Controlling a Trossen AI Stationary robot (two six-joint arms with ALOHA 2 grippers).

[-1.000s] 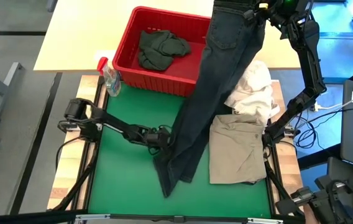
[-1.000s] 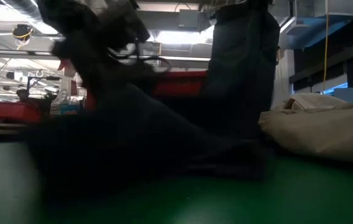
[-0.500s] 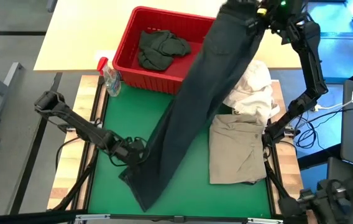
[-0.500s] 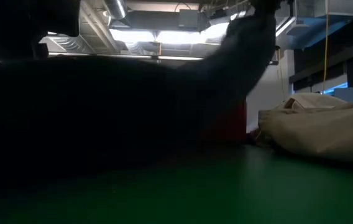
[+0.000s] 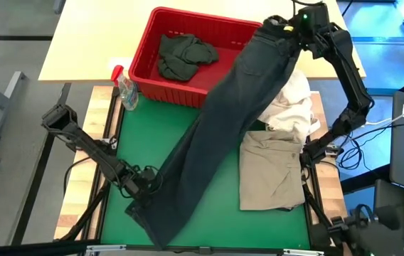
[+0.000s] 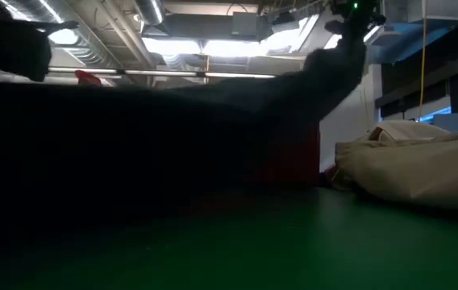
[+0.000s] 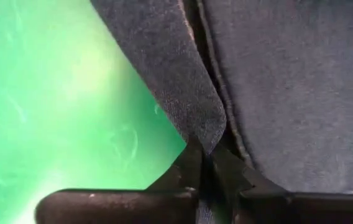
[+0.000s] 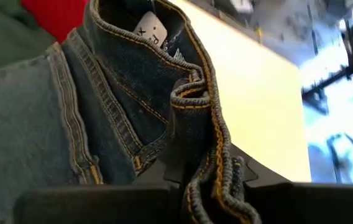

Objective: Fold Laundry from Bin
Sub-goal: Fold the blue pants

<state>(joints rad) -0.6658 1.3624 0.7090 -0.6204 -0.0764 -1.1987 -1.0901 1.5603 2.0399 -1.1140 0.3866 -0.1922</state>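
Observation:
My left gripper pinches just the side edge of a jeans leg, short of the leg's end. It should open and take the leg nearer to the leg's hem (image 5: 138, 211).
A pair of dark blue jeans (image 5: 223, 121) stretches in a long slant from the table's far right down to its near left. My right gripper (image 5: 287, 27) is shut on the waist end, high above the bin's right corner. My left gripper (image 5: 147, 182) is shut on a leg low over the green mat (image 5: 152, 135). The leg ends (image 5: 156, 224) lie on the mat by the near edge. The red bin (image 5: 145, 53) stands at the far side with a dark green garment (image 5: 182, 55) lying in it. A khaki garment (image 5: 273, 171) lies flat on the right. My left gripper pinches the edge of a jeans leg (image 7: 209, 127) at a seam between its two fingers, coming steeply from above. The cloth runs up and away from the fingers, and the leg's end beyond them rests on the mat. How many layers it has, I cannot tell. My right gripper pinches the bunched waistband (image 8: 196, 109) with its yellow stitching between its two fingers, slanting downward. The waist end is lifted clear, and the jeans hang away from it in a slope toward the left gripper.
A white cloth bundle (image 5: 291, 103) lies behind the khaki garment, partly under the jeans. A small clear spray bottle with a red top (image 5: 125, 89) stands at the bin's near left corner. Bare green mat shows left of the jeans.
My left gripper has gone toward the table's left and near edges, dragging the leg ends along the mat. My right gripper has sunk a little and tipped downward. The jeans, which hung steeply, now slope in a longer slant across the mat.

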